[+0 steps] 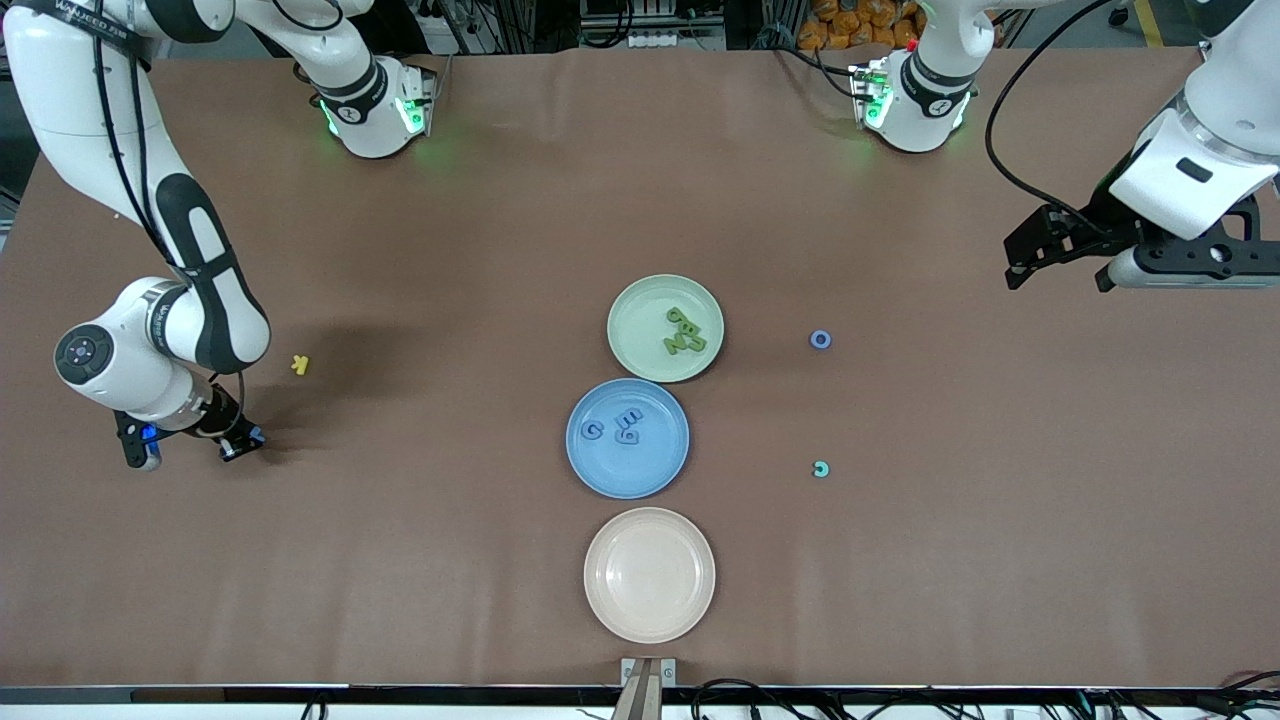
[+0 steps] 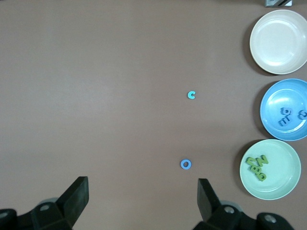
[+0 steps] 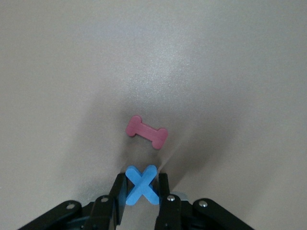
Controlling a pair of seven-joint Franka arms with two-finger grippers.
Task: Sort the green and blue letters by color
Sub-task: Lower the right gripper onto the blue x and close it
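The blue X, now held low over the table, will be let go by my right gripper on the blue plate point(image 1: 601, 448) beside the lone letter, toward the beige plate.
My right gripper point(image 3: 142, 186) is shut on a blue X point(image 3: 142, 184), low over the table at the right arm's end point(image 1: 245, 440). A blue O point(image 1: 820, 339) and a teal C point(image 1: 820, 469) lie loose toward the left arm's end, the C nearer to the front camera. Both show in the left wrist view, the O point(image 2: 186, 164) and the C point(image 2: 192, 95). A blue plate point(image 1: 625, 475) holds three blue letters point(image 1: 628, 425). A green plate point(image 1: 640, 330) holds several green letters point(image 1: 685, 332). My left gripper point(image 1: 1060, 250) is open and empty, high over the left arm's end.
A dark red letter point(image 3: 147, 132) lies on the table just ahead of my right gripper. A yellow K point(image 1: 300, 365) lies close by. An empty beige plate point(image 1: 649, 574) sits nearest the front camera, beside the blue plate.
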